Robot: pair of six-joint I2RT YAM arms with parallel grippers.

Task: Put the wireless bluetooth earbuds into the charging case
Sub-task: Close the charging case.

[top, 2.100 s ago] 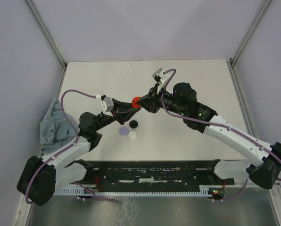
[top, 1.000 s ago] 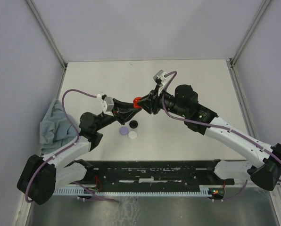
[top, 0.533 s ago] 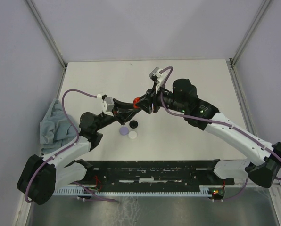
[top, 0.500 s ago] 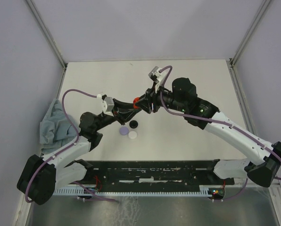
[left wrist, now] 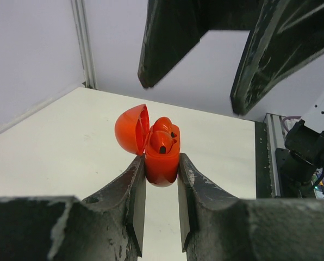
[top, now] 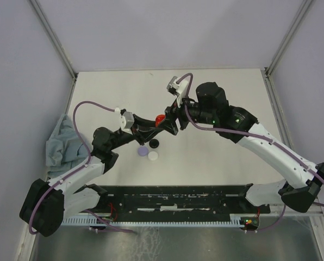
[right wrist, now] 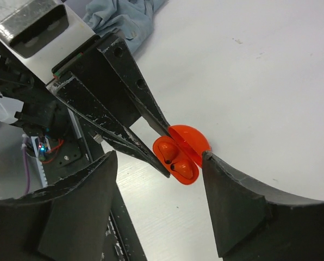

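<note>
My left gripper releases the red charging case next, on the table [top: 163, 149] beside the black and white discs.
My left gripper [left wrist: 162, 166] is shut on a red charging case [left wrist: 162, 157] and holds it up above the table [top: 216, 87]. The case's lid [left wrist: 131, 129] stands open to the left. Two red earbuds [right wrist: 165, 148] sit side by side in the case's wells, dark tips showing. My right gripper [right wrist: 157, 156] hangs open just over the case, one finger [right wrist: 235, 206] close beside the lid, the other well apart. From the top, both grippers meet at the case [top: 160, 118] in mid-table.
Three small round discs, lavender [top: 143, 149], black [top: 154, 143] and white [top: 152, 156], lie on the table below the left gripper. A blue-grey cloth [top: 61, 144] is bunched at the left wall. A black strip [top: 178, 198] runs along the near edge.
The right gripper's jaws have spread open and its wrist has lifted back slightly from the case. The left gripper keeps its hold, with the case shifted a little to the right.
</note>
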